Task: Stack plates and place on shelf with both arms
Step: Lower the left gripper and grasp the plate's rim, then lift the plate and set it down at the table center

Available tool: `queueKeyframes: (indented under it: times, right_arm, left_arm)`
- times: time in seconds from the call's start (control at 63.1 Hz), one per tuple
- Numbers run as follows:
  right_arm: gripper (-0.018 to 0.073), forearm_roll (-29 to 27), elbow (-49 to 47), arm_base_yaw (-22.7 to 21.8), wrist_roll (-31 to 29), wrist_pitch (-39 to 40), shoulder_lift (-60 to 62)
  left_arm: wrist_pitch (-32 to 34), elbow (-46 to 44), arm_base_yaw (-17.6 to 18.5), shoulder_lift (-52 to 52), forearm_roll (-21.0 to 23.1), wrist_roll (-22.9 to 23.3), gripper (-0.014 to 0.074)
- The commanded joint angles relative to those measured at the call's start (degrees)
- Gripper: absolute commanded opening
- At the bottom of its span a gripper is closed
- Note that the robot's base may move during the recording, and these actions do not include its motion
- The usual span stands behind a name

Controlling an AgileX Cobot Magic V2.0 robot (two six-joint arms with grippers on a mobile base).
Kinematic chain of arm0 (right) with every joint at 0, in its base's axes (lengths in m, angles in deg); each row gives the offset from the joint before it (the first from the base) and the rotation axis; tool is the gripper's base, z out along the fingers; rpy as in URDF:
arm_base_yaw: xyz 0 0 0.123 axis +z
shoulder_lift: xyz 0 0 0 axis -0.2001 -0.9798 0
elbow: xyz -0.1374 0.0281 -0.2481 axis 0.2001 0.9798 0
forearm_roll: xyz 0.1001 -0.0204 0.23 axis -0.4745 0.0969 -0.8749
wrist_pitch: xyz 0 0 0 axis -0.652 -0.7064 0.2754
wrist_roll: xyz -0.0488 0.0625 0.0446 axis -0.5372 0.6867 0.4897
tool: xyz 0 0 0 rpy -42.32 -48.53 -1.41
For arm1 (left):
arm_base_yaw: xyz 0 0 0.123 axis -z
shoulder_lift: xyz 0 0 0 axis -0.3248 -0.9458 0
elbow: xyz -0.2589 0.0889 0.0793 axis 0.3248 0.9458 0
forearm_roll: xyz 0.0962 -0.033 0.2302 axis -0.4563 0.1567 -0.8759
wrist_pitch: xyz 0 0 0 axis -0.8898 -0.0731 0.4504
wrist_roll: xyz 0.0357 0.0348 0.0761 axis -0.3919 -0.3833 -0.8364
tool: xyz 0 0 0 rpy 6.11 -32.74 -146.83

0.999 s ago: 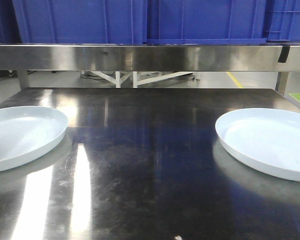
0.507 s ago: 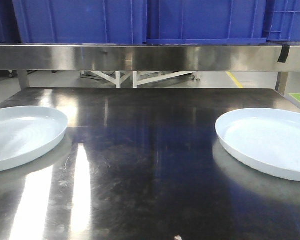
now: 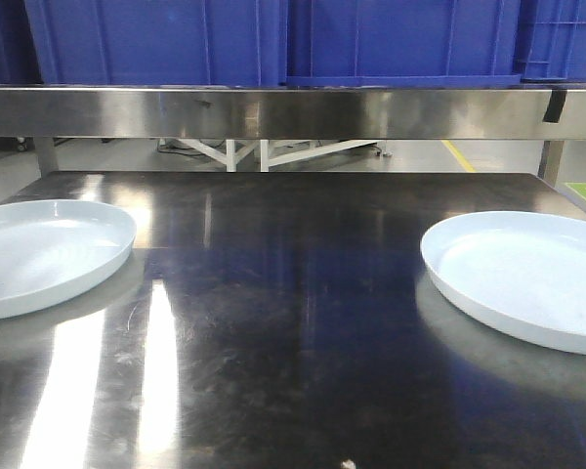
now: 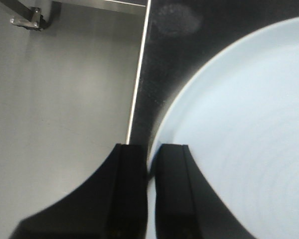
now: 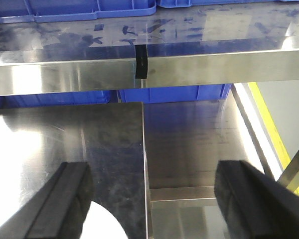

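Note:
The robot's left gripper should release its plate on the open middle of the dark steel table (image 3: 265,265), next to the other plate.
Two pale blue-white plates lie on the dark steel table (image 3: 293,322). The left plate (image 3: 39,256) sits at the table's left edge, slightly tilted. The right plate (image 3: 527,278) lies flat at the right. In the left wrist view my left gripper (image 4: 150,148) is shut on the rim of the left plate (image 4: 239,124), one finger inside the rim and one outside, at the table's edge. In the right wrist view my right gripper (image 5: 154,169) is open and empty, with a corner of the right plate (image 5: 103,225) below its left finger. Only a small dark piece of the left gripper shows in the front view, at its left edge.
A steel shelf (image 3: 273,110) runs across the back above the table, with blue plastic bins (image 3: 371,39) on it. The shelf also shows in the right wrist view (image 5: 199,64). The floor (image 4: 65,99) lies left of the table edge.
The left plate has tipped and risen slightly at its left side; its far rim now sits a little higher. The right plate has not moved.

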Motion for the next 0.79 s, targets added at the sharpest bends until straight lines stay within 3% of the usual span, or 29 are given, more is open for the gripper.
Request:
queueKeyframes:
  times: [0.0,0.285,0.571,0.777]
  right_arm:
    - [0.0613,-0.03,-2.21,0.08,0.13,4.34,0.54]
    - [0.0613,-0.03,-2.21,0.08,0.13,4.43,0.54]
    - [0.0613,-0.03,-2.21,0.08,0.13,4.45,0.54]
    - [0.0613,-0.03,-2.21,0.08,0.13,4.12,0.54]
  left_arm:
    - [-0.34,-3.79,0.2,3.04,0.85,0.36,0.0091]
    - [-2.46,-12.57,6.33,5.88,4.04,-0.2,0.0091]
    - [-0.49,-15.29,20.04,5.77,5.59,-0.34,0.009]
    - [1.53,-15.29,25.57,3.99,6.03,-0.34,0.009]
